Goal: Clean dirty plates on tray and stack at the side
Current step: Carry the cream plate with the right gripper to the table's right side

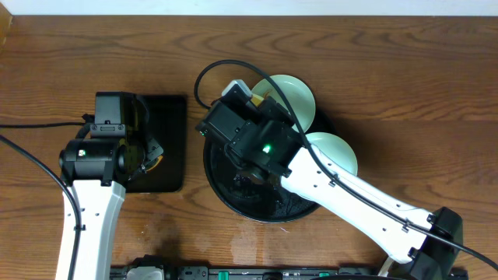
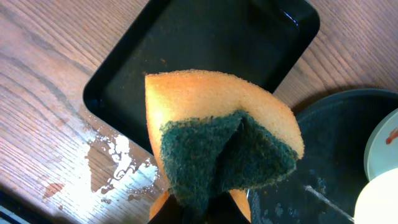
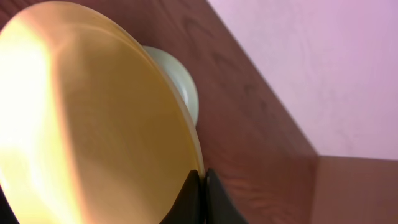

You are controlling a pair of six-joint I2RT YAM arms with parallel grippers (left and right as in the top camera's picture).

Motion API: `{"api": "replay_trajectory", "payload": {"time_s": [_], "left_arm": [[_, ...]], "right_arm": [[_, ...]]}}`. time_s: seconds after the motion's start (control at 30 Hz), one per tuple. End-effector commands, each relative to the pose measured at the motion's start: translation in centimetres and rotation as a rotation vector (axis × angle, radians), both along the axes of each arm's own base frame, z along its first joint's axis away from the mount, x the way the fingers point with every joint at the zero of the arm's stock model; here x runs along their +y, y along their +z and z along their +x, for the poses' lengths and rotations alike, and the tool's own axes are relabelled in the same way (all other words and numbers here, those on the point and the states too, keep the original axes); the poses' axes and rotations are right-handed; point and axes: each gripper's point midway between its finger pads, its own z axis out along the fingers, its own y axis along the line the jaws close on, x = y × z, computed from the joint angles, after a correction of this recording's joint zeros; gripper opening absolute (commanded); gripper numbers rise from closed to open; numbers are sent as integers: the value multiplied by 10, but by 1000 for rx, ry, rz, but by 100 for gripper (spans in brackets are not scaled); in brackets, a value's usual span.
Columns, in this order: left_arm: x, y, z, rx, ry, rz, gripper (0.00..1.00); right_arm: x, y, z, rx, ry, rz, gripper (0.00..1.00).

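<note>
My right gripper needs to set the pale yellow plate down on the bare wood [image 1: 398, 109], next to where the mint-green plates are.
My right gripper [image 3: 202, 177] is shut on the rim of the pale yellow plate [image 3: 87, 118] and holds it tilted on edge; in the overhead view it [image 1: 243, 95] is over the far side of the round black tray [image 1: 222, 194], with the yellow plate mostly hidden under it. One mint-green plate [image 1: 296, 97] lies at the tray's far edge and also shows behind the yellow plate [image 3: 181, 81]. Another mint-green plate [image 1: 336, 152] lies at the tray's right. My left gripper [image 2: 202, 211] is shut on a folded orange and green sponge [image 2: 217, 130].
A rectangular black tray [image 1: 167, 140] lies under the left arm and also shows in the left wrist view [image 2: 186, 43]. A water puddle [image 2: 118, 155] lies on the wood beside it. A plate with an orange smear [image 2: 384, 140] shows at the right edge.
</note>
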Motion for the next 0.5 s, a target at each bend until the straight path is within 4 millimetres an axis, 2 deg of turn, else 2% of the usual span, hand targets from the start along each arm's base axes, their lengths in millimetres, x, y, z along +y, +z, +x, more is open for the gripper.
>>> {"api": "replay_trajectory", "payload": {"time_s": [0.0, 0.17, 0.33, 0.47], "left_arm": [[2, 7, 2, -19, 19, -1, 8], [2, 7, 2, -19, 19, -1, 8], [2, 7, 2, -19, 18, -1, 7], [2, 6, 1, -15, 18, -1, 8]], "right_arm": [[-2, 20, 4, -77, 10, -59, 1], [-2, 20, 4, -79, 0, -40, 1], [5, 4, 3, 13, -14, 99, 1], [0, -15, 11, 149, -70, 267, 1]]}}
